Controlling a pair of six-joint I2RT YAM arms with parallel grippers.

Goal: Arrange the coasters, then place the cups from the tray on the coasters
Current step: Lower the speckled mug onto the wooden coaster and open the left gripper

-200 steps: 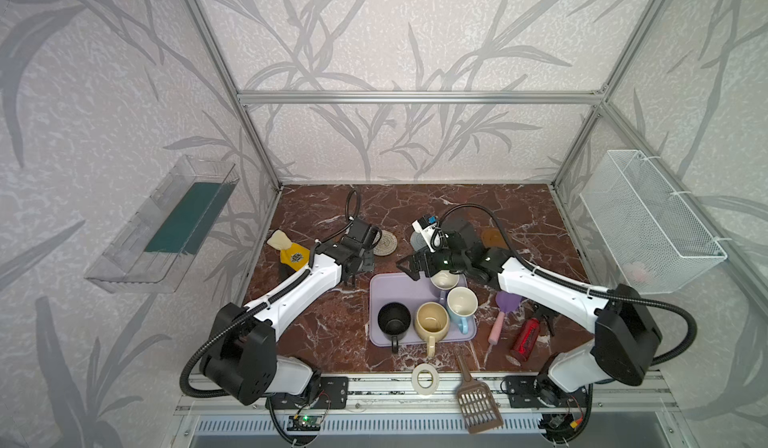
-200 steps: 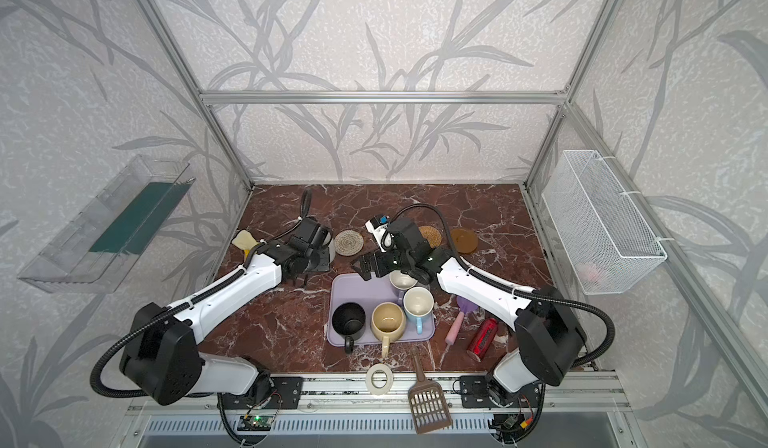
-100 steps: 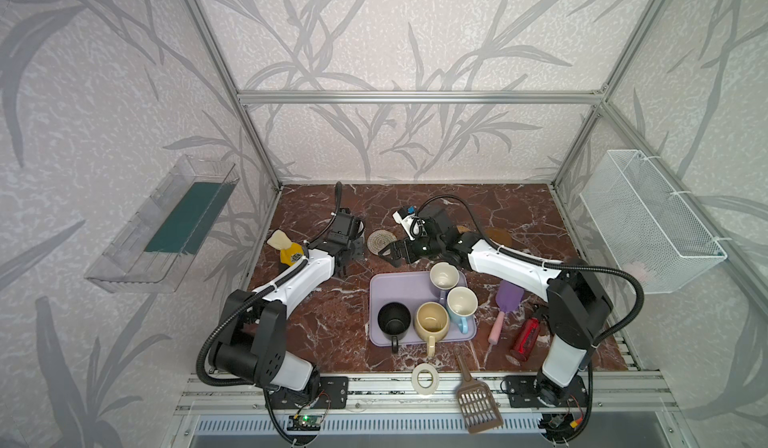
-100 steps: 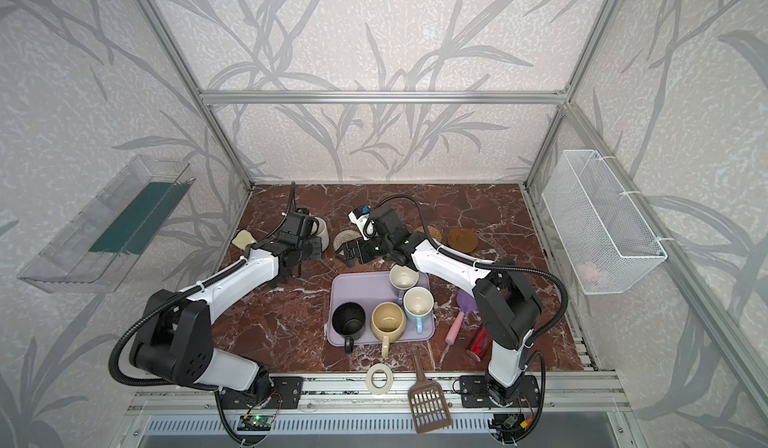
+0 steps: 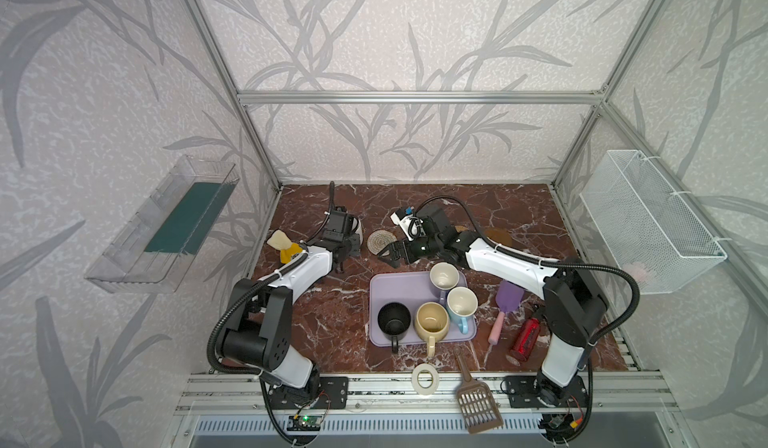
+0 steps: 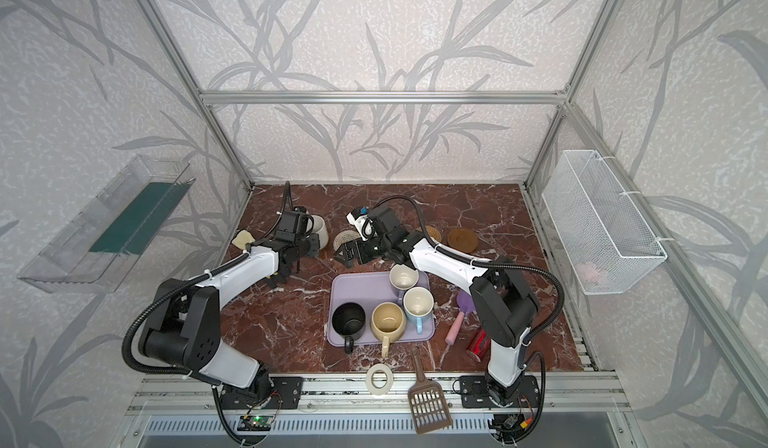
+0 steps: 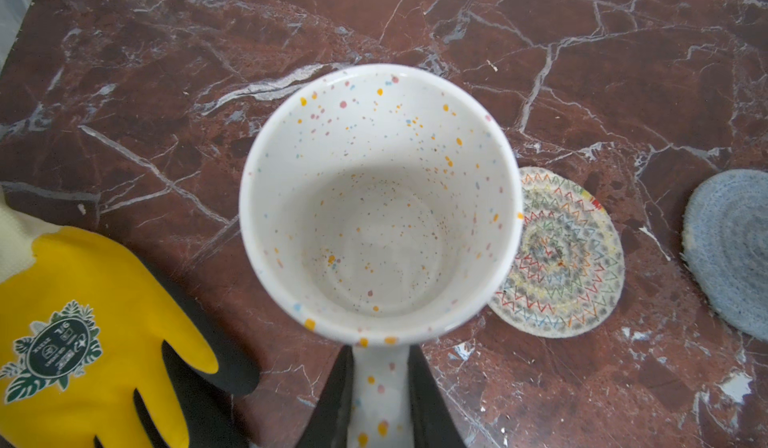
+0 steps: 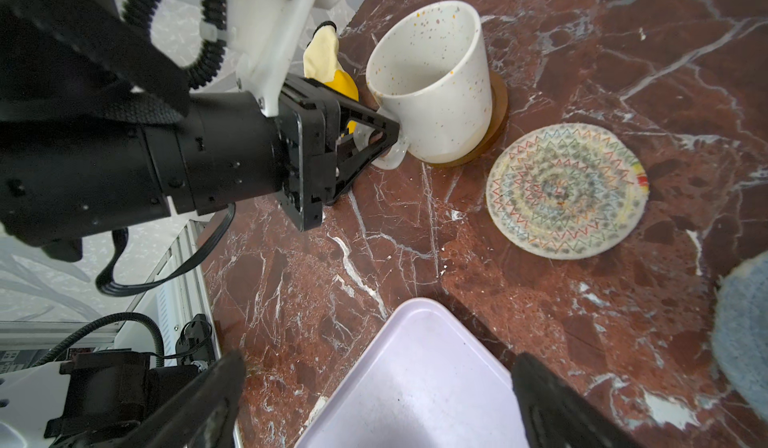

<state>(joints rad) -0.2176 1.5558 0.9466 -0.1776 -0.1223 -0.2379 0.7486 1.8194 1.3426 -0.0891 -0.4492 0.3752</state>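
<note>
My left gripper has the white speckled cup. It will let go of it on the brown wooden coaster [image 5: 349, 237] [image 7: 382, 220] next to the woven white-beige coaster.
The white speckled cup [image 8: 432, 80] [image 7: 374, 200] is held at the back left just above a brown wooden coaster [image 8: 494, 105]. My left gripper [image 7: 380, 367] [image 5: 353, 244] is shut on its handle. Beside it lie the woven white-beige coaster [image 8: 567, 190] [image 5: 382, 241] and the grey-blue coaster [image 7: 731, 250]. A tan rattan coaster [image 6: 432, 232] and a second brown coaster [image 6: 462, 240] lie further right. My right gripper [image 8: 376, 383] [image 5: 390, 254] hangs open and empty over the far left corner of the lavender tray [image 5: 395, 290]. The tray holds the lavender [image 5: 444, 277], light blue [image 5: 462, 304], cream-yellow [image 5: 432, 323] and black [image 5: 393, 321] cups.
A yellow glove [image 7: 83, 333] lies just left of the speckled cup. Right of the tray are a purple scoop [image 5: 505, 308] and a red can [image 5: 525, 338]. A white tape ring [image 5: 424, 378] and a brown slotted scoop [image 5: 478, 404] lie at the front edge. A wire basket [image 5: 648, 221] hangs on the right wall.
The left gripper has carried the speckled cup a little toward the back wall. The right arm has swung left and back, from above the tray's cups to its far left corner.
</note>
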